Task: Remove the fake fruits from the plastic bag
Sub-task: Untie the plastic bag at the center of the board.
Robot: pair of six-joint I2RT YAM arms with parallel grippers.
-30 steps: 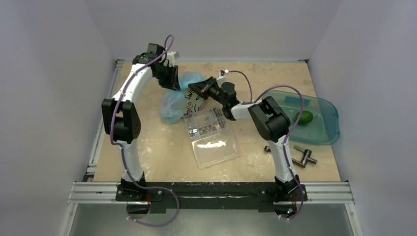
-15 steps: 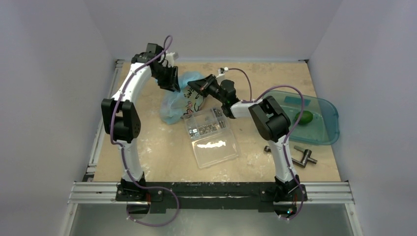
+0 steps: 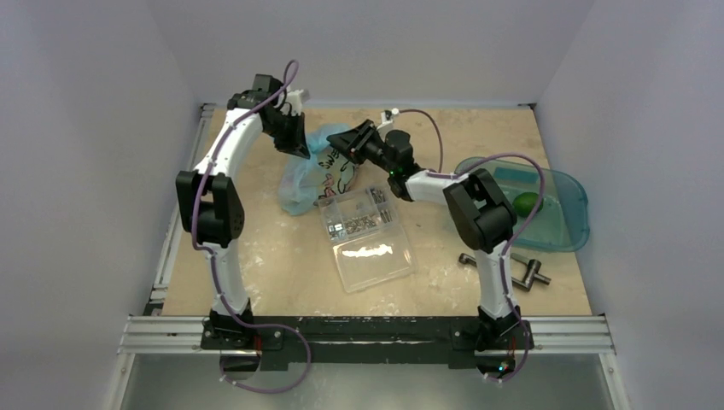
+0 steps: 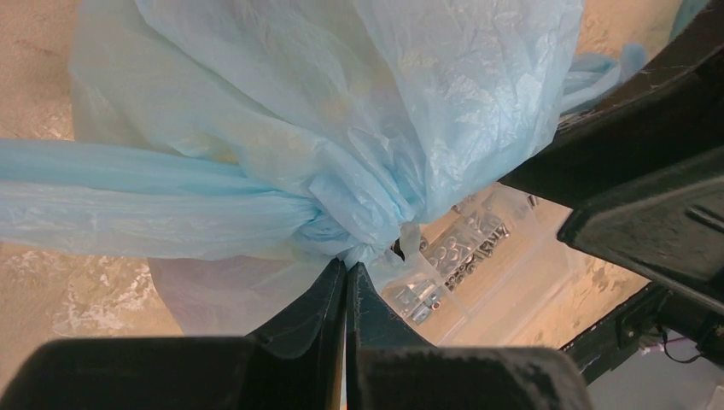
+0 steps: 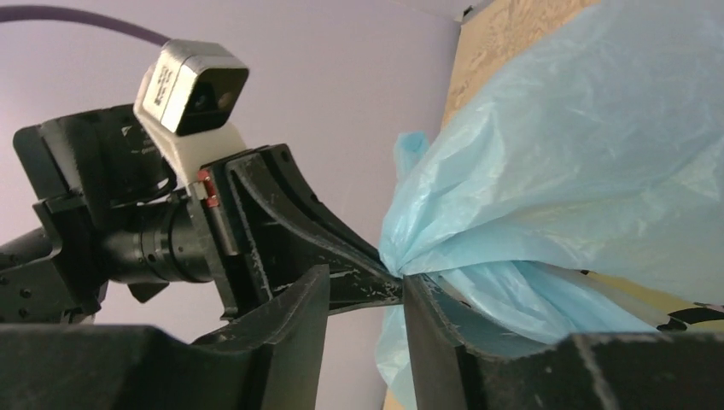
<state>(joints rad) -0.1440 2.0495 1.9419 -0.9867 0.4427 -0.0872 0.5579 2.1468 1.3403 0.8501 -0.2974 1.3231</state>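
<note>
The bag's bunched neck is held only by my left gripper, so my right gripper should pinch the plastic [image 4: 461,171] next to the neck before my left gripper pulls away.
The light-blue plastic bag [image 3: 306,178] lies at the back of the table with its printed panel facing right. My left gripper [image 3: 299,147] is shut on the bag's bunched neck; in the left wrist view [image 4: 346,265] the jaws are pressed together on the gathered plastic [image 4: 341,154]. My right gripper [image 3: 340,147] is open right beside that neck. In the right wrist view [image 5: 363,286] its jaws stand apart, with the left gripper's fingers [image 5: 341,256] and the bag [image 5: 580,171] just beyond them. One green fake fruit [image 3: 528,203] lies in the teal tray [image 3: 572,231]. The other fruits are hidden.
A clear plastic box [image 3: 369,235] of small metal parts lies just in front of the bag, also in the left wrist view [image 4: 461,248]. A dark metal tool [image 3: 529,272] lies at the front right. Grey walls close in the sides.
My right gripper has moved back and up, slightly away from the bag's neck and the left gripper, and its elbow has swung right. The left gripper has closed its grip in place.
</note>
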